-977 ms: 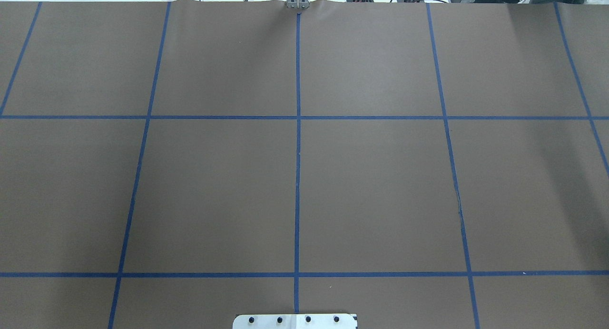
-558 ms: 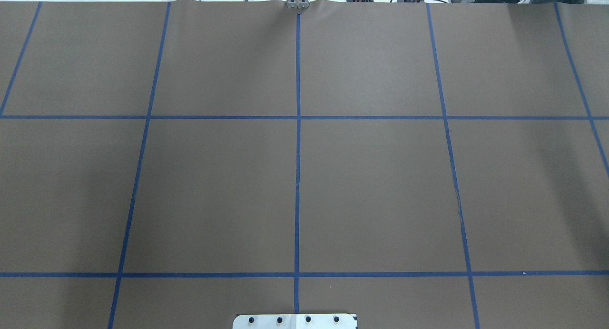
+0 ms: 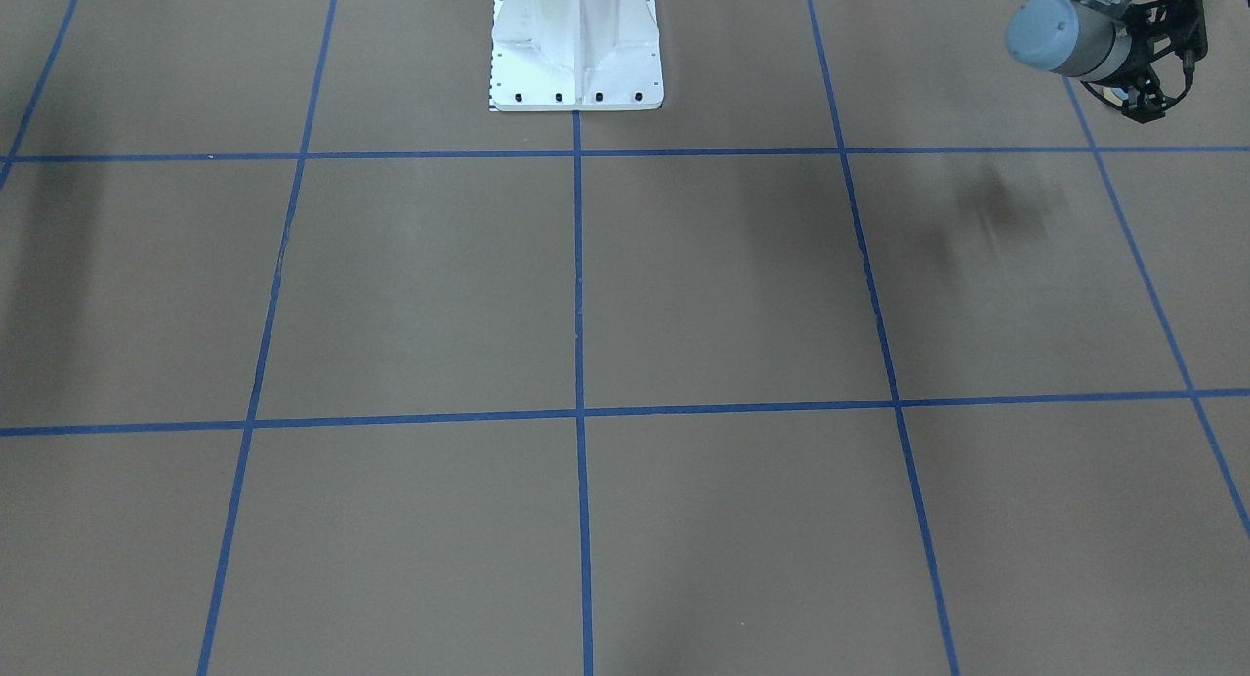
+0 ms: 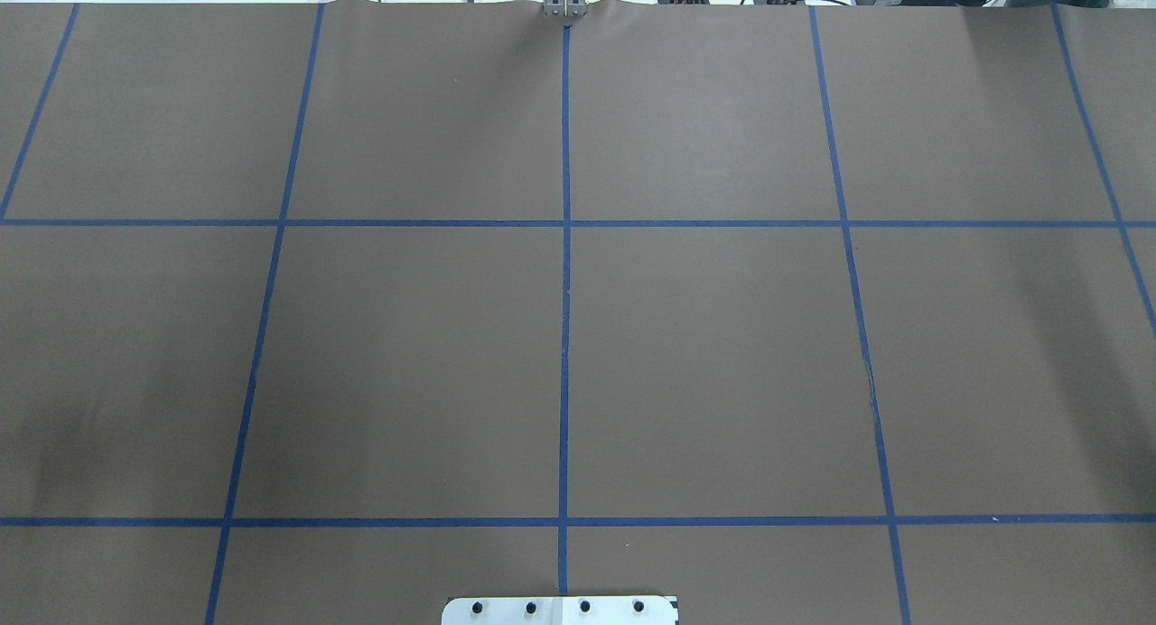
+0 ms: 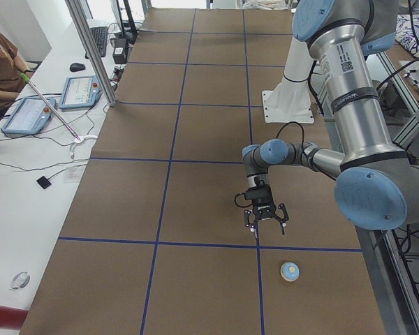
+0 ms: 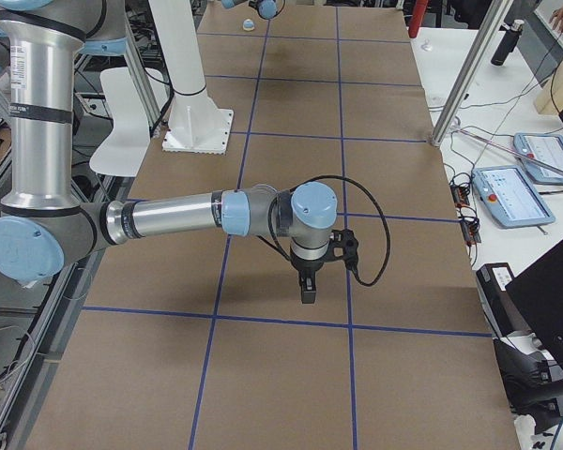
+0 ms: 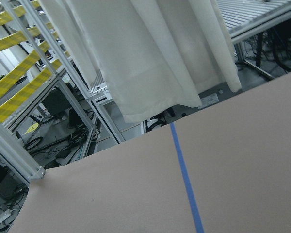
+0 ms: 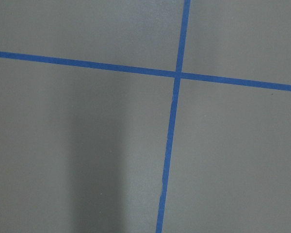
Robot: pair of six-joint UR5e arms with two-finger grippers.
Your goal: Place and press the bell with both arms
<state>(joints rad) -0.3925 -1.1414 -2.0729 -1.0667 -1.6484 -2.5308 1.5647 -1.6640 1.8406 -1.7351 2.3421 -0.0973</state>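
The robot's left gripper should next move down to the sides of the light-blue bell [image 3: 1121, 94] and close there, because it must lift the bell.
The small light-blue bell [image 5: 289, 271] with its cream button stands upright on the brown table near the robot's left end. It also shows far off in the exterior right view [image 6: 249, 24]. My left gripper [image 5: 267, 227] hangs above the table a little beyond the bell, pointing roughly level toward the robot's left end of the table, fingers spread and empty. It also shows at the top right of the front-facing view [image 3: 1172, 61]. My right gripper [image 6: 308, 292] points down high above the table over a blue tape line. It shows only in the exterior right view, so I cannot tell if it is open. Neither wrist view shows the bell.
The white pedestal base [image 3: 576, 61] stands at the robot's edge of the table. Blue tape lines [image 4: 565, 336] divide the brown cover into squares. Operators' desks with tablets [image 5: 84, 91] and an aluminium post [image 6: 469, 75] run along the far side.
No arm or object enters the overhead view. Only the faint shadow on the table's left side has shifted slightly.
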